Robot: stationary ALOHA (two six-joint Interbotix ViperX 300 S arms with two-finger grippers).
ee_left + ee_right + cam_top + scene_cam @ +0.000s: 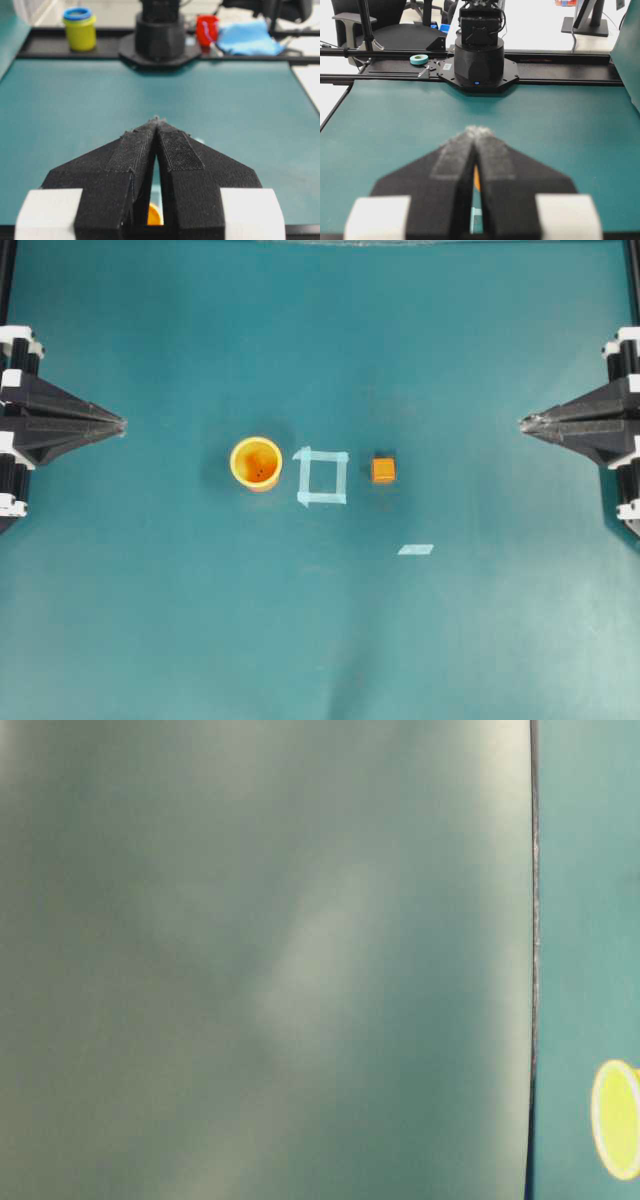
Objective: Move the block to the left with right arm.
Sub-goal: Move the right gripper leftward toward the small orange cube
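I will next move my right gripper to the orange block next to the tape square and close it across the block's middle (pixel 384 470).
The block (pixel 383 470), a small orange cube, lies on the teal table just right of a light tape square (pixel 322 476). My right gripper (pixel 523 422) is shut at the table's right edge, well apart from the block, holding nothing. In the right wrist view its fingertips (pixel 479 131) meet, and a thin orange sliver (pixel 476 180) shows through the slit behind them; I cannot tell whether it is block or cup. My left gripper (pixel 122 425) is shut at the left edge, its tips pressed together (pixel 157 120).
A round orange-yellow cup (pixel 256 462) stands left of the tape square; its rim (pixel 615 1120) shows at table level and a sliver of it (pixel 155 215) between the left fingers. A loose tape strip (pixel 415 549) lies nearer the front. The arm bases (pixel 479 60) stand at the table's ends.
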